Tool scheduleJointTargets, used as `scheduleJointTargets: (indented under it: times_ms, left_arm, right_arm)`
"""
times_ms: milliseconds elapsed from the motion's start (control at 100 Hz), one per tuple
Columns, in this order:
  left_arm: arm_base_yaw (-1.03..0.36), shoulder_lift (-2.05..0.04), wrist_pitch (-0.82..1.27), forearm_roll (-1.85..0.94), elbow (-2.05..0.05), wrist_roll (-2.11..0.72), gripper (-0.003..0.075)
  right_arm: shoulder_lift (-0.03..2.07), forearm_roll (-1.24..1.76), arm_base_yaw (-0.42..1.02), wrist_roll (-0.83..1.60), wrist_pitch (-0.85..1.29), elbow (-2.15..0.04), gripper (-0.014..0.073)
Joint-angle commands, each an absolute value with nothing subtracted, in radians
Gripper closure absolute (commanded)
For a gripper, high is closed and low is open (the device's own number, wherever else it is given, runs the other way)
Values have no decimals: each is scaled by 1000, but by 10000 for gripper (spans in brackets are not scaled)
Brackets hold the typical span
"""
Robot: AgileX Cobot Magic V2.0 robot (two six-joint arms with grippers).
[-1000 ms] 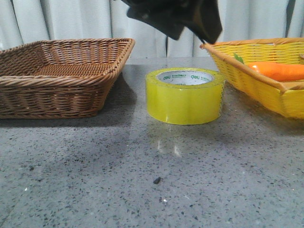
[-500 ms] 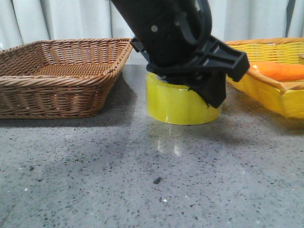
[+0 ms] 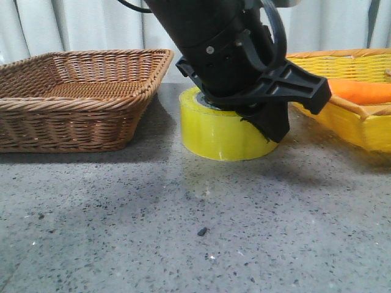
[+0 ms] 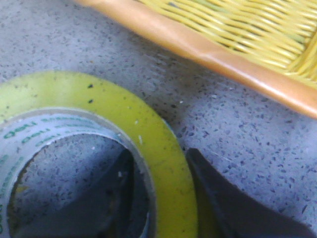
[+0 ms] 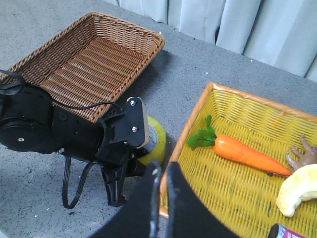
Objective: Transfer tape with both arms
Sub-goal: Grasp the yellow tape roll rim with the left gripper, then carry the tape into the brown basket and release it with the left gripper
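Observation:
My left gripper is going to lay the tape down flat inside the brown wicker basket [image 3: 80, 86], just behind the front rim of the basket.
The tape [image 3: 220, 135] is a wide yellow roll with a white core, lying flat on the grey table between two baskets. My left gripper [image 3: 256, 122] comes down on it from above. In the left wrist view one finger [image 4: 116, 193] is inside the core and the other finger [image 4: 223, 198] is against the outer face, pinching the tape's [image 4: 166, 148] wall at my left gripper [image 4: 158, 166]. In the right wrist view my right gripper [image 5: 162, 171] hovers high above the tape [image 5: 157, 141], fingers together and holding nothing.
A brown wicker basket [image 3: 73, 122] stands left of the tape. On the right a yellow basket [image 3: 333, 116] holds an orange carrot [image 3: 360, 91] and other toy food [image 5: 297, 188]. The left arm's [image 5: 64, 131] black cable loops beside the roll.
My left gripper came down from above onto the roll and closed on its wall. In the last half second the roll shifted a little to the left.

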State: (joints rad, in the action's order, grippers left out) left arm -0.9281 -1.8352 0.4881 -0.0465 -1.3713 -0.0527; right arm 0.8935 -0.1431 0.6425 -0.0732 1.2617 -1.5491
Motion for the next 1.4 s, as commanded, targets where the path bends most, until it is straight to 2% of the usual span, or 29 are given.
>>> scheduleJointTargets:
  times_ms: [0,400,630,930,1390]
  left_arm:
    - [-932,-1787,468,-41,-1398,-59,741]
    - [-924,-1707,639,82,-1610,-73,741]
    - [-826,-1614,678,91,-1654,-73,741]
    - [-623,-1568,762,87,-1555,-73,741]
    - [-568,-1568,584,19,-1271,-73,741]
  right_arm:
    - [885,-159,642,-62,1186,-1568,668]
    - [885,-159,642,-62,1186,-1568,668]
    - [885,-159,642,-62,1175,-1568,668]
    - [885,-159,642,-62,1169,-1568,668]
    - [885,-159,642,-62,1169,-1568,668]
